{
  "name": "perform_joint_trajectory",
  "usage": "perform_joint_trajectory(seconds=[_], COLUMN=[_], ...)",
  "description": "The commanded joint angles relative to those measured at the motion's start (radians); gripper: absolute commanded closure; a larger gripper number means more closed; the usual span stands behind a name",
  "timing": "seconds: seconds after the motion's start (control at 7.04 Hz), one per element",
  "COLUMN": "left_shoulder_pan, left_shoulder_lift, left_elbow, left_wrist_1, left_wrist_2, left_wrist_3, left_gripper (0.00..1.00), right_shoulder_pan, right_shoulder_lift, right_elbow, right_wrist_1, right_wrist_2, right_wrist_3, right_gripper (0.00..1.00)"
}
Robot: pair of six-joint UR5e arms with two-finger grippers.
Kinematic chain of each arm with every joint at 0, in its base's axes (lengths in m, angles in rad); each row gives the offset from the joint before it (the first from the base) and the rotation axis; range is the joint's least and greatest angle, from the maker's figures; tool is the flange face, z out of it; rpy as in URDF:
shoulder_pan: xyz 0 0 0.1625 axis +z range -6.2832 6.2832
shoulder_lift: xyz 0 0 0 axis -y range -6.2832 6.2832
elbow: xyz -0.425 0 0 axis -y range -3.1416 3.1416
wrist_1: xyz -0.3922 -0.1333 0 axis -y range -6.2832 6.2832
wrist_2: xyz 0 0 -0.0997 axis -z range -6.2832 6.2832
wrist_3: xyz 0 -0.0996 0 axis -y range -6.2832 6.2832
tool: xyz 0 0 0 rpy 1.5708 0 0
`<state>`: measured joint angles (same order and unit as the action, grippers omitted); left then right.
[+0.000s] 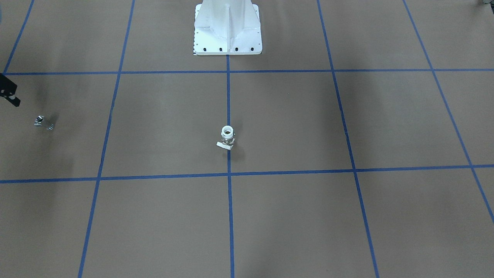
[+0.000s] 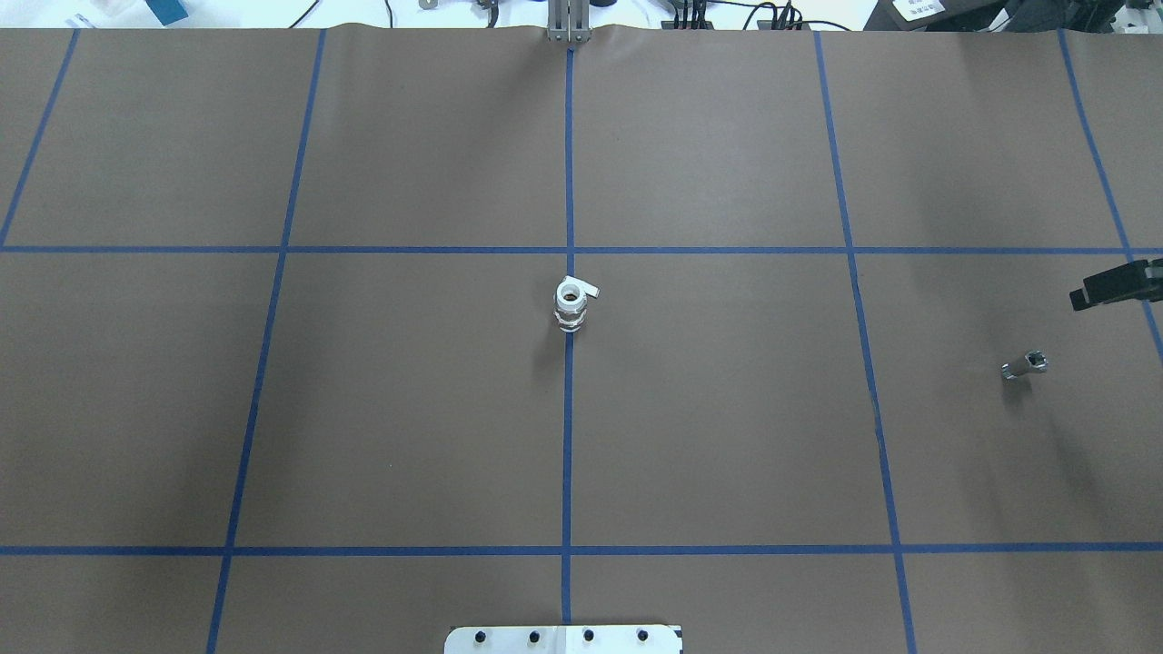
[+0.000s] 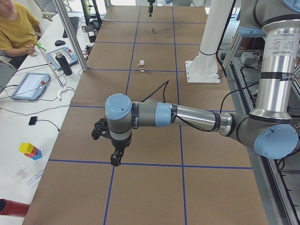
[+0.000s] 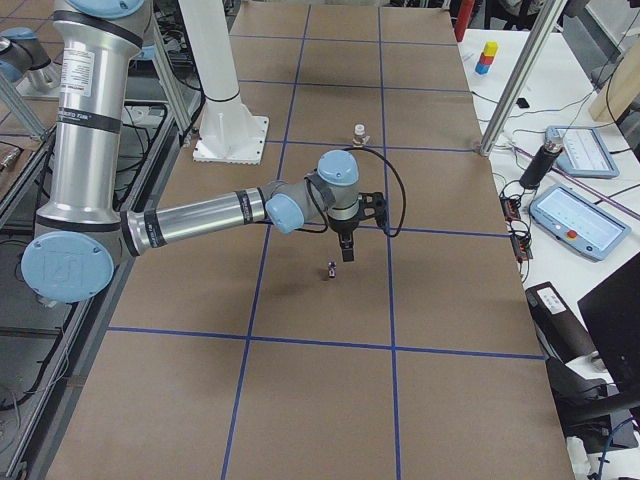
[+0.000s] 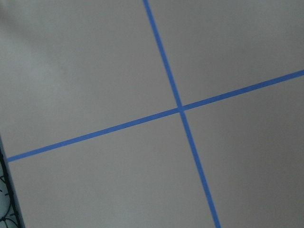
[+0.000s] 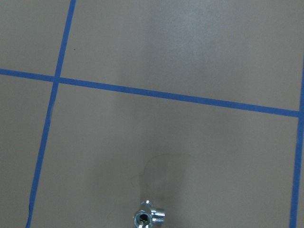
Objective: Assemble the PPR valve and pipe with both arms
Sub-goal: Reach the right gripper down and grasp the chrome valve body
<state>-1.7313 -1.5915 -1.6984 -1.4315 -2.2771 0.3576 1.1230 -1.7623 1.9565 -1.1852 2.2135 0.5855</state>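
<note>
The robot's right gripper will close on the main body (image 1: 39,120) (image 6: 143,218) of the small chrome valve and leave the valve's short side branch sticking out.
The PPR pipe (image 1: 227,137) stands upright on the centre blue tape line, white collar up and flat white tab at its side; it also shows in the overhead view (image 2: 571,304). The small chrome valve (image 2: 1024,365) lies on the paper far to the left, and at the bottom edge of the right wrist view (image 6: 148,217). My right gripper (image 2: 1081,298) hovers just beyond the chrome valve, apart from it, cut off by the frame edge; I cannot tell if it is open. My left gripper (image 3: 115,160) hangs over bare paper far from both parts, its state unclear.
The white pedestal (image 1: 227,31) stands at the robot's side of the table. Brown paper with a blue tape grid (image 2: 568,436) covers the table. An operator (image 3: 14,23), tablets and a bottle sit on a side desk beyond the far edge.
</note>
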Motion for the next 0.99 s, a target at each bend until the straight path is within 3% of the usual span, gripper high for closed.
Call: perform_joint_trajectory(seconds=[0.0,0.28,0.57,0.71,0.85], left_shoulder_pan=[-0.031,-0.031,-0.031,-0.031,-0.031], left_shoulder_lift=[0.056,0.059,0.096,0.114,0.122], left_elbow=[0.017,0.016,0.014,0.016,0.017], left_wrist_1=[-0.093,-0.095,-0.101,-0.134,-0.162], left_wrist_2=[-0.007,-0.007,-0.059,-0.09,-0.09], left_wrist_3=[0.004,0.006,0.004,0.004,0.001], left_gripper=[0.0,0.0,0.0,0.0,0.0], right_shoulder_pan=[-0.119,-0.194,-0.227,-0.227,-0.227], right_shoulder_lift=[-0.148,-0.151,-0.064,-0.033,-0.031], right_elbow=[-0.008,-0.049,-0.149,-0.166,-0.168], right_wrist_1=[0.227,0.294,0.361,0.358,0.358], right_wrist_2=[-0.119,-0.18,-0.193,-0.195,-0.193], right_wrist_3=[0.089,0.187,0.195,0.195,0.194], right_gripper=[0.01,0.03,0.05,0.12,0.24])
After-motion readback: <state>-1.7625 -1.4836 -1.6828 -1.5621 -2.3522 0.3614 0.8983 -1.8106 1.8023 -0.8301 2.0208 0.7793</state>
